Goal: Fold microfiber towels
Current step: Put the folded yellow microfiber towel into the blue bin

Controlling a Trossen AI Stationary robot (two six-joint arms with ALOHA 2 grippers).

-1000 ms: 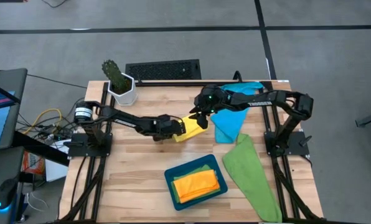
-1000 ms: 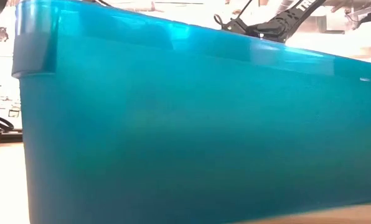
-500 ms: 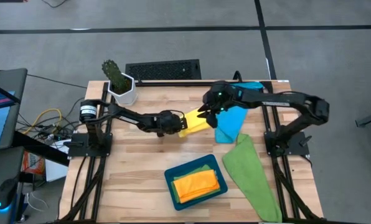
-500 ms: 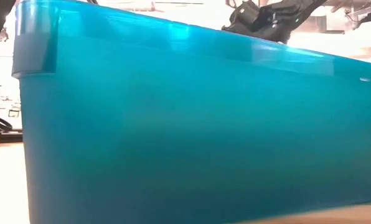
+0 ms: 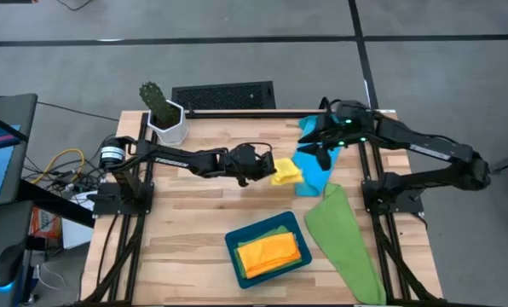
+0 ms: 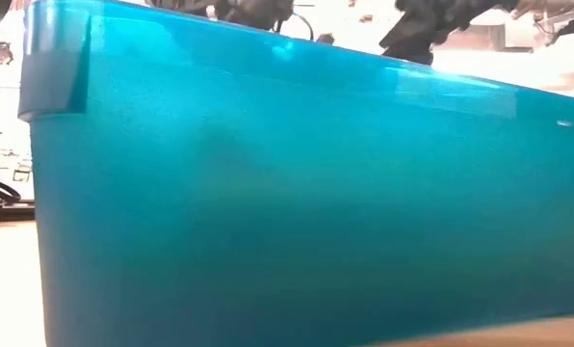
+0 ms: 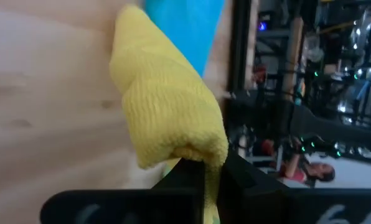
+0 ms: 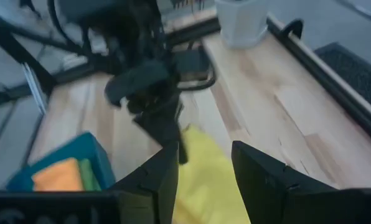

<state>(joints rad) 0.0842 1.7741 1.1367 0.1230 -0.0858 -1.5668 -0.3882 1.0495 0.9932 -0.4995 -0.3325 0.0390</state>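
My left gripper will drop the yellow towel on top of the folded orange towel (image 5: 268,249) in the teal tray.
A yellow towel (image 5: 285,173) is held up bunched above the table's middle, next to a sky-blue towel (image 5: 315,168). My left gripper (image 5: 265,168) is shut on the yellow towel's left end. My right gripper (image 5: 314,143) hangs open above the blue towel's far part, clear of both towels. In the right wrist view the yellow towel (image 8: 205,167) shows beyond its spread fingers (image 8: 260,177). A green towel (image 5: 343,240) lies spread at the near right. An orange towel (image 5: 269,252) sits folded on a green one inside the teal tray (image 5: 237,256). My left gripper pinches a bunched fold of the yellow towel (image 7: 201,163) between its two shut fingers. The fingers come from the table's left, slanting a little downward. The towel reaches ahead of them as a thick lump (image 7: 164,99), toward the blue towel's edge (image 7: 185,25).
A potted cactus (image 5: 164,113) stands at the far left corner, with a dark keyboard (image 5: 223,95) beyond the far edge. The tray's wall (image 6: 268,193) fills the low view. Bare wood lies at the near left (image 5: 181,239).
My left gripper has risen and gone toward the table's right with the yellow towel's left end. The towel has drawn from a long strip into a short lump. My right gripper has left the towel's right end, lifting and drawing back toward the far right corner.
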